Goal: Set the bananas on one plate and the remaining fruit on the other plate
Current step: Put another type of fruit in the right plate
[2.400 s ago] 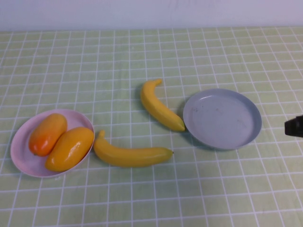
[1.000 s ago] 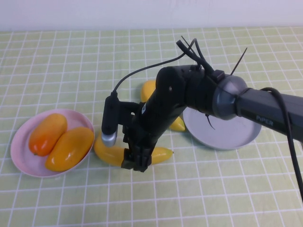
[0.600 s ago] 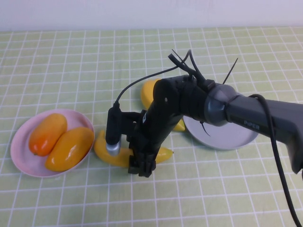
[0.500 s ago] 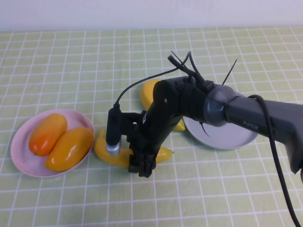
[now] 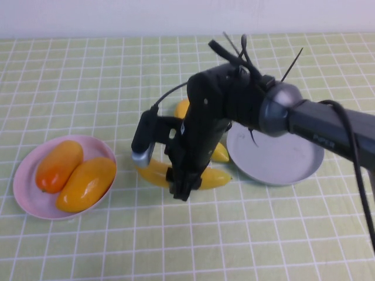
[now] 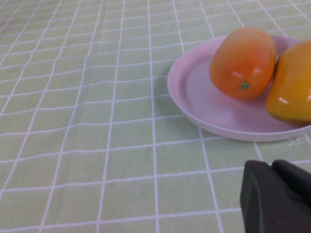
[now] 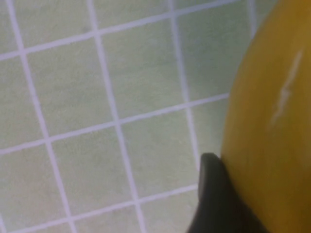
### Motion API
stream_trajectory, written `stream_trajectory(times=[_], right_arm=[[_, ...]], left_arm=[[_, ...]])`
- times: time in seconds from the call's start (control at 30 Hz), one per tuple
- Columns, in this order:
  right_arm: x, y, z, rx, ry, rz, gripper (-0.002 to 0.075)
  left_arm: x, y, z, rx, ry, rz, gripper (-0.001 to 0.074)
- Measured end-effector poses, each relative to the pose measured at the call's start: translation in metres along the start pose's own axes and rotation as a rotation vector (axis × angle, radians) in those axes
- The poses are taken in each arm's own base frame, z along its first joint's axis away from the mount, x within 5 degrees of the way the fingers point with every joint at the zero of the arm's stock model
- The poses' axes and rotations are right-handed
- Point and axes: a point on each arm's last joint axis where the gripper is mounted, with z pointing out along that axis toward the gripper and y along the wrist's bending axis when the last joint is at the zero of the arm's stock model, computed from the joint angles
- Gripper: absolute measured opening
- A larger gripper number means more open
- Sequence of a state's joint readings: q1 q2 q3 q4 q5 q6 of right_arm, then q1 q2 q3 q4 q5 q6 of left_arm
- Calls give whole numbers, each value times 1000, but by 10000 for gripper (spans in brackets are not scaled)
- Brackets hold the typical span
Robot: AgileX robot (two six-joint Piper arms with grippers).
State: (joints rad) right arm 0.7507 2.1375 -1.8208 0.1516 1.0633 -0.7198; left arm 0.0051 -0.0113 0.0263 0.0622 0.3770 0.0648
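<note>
My right gripper will set the near banana down on the grey-blue plate's half farther from the second banana (image 5: 286,144).
My right gripper (image 5: 184,186) is shut on the near banana (image 5: 214,178) at its middle and holds it just left of the grey-blue plate (image 5: 284,157). In the right wrist view the banana (image 7: 272,116) fills one side against a dark fingertip (image 7: 214,194). The second banana (image 5: 183,109) lies behind the arm, mostly hidden, its other end (image 5: 220,154) by the grey plate's rim. Two mango-like fruits (image 5: 57,165) (image 5: 87,183) lie on the pink plate (image 5: 23,190). My left gripper (image 6: 277,194) is shut and empty, beside the pink plate (image 6: 194,97) with the redder fruit (image 6: 243,63) and the yellower fruit (image 6: 294,87).
A green checked cloth (image 5: 88,70) covers the table. The right arm (image 5: 316,126) and its cables reach in from the right over the grey plate. A white wall runs along the far edge.
My right arm came in, closed on the near banana and has carried it to the right, away from the pink plate and closer to the grey-blue plate.
</note>
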Motion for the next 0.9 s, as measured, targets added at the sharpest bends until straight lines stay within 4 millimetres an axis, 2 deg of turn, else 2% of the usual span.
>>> stream_trajectory(times=[0.17,0.27,0.4,0.5,0.63,0.9], right_arm=[[6,-17,-49,103,-56,134,317],[29,-42,-77,172,-84,330,317],[78,-86,-95,225,-97,625,317],[113,-107,-97,227,-90,784,317],[147,-118,-89,196,-66,910,317],[164,-110,-32,109,5,1008,316]], left_arm=[[0,0,0,0,0,0,0],[0,0,0,0,0,0,0],[0,0,0,0,0,0,0],[0,0,0,0,0,0,0],[0,0,0,0,0,0,-1],[0,0,0,0,0,0,-1]])
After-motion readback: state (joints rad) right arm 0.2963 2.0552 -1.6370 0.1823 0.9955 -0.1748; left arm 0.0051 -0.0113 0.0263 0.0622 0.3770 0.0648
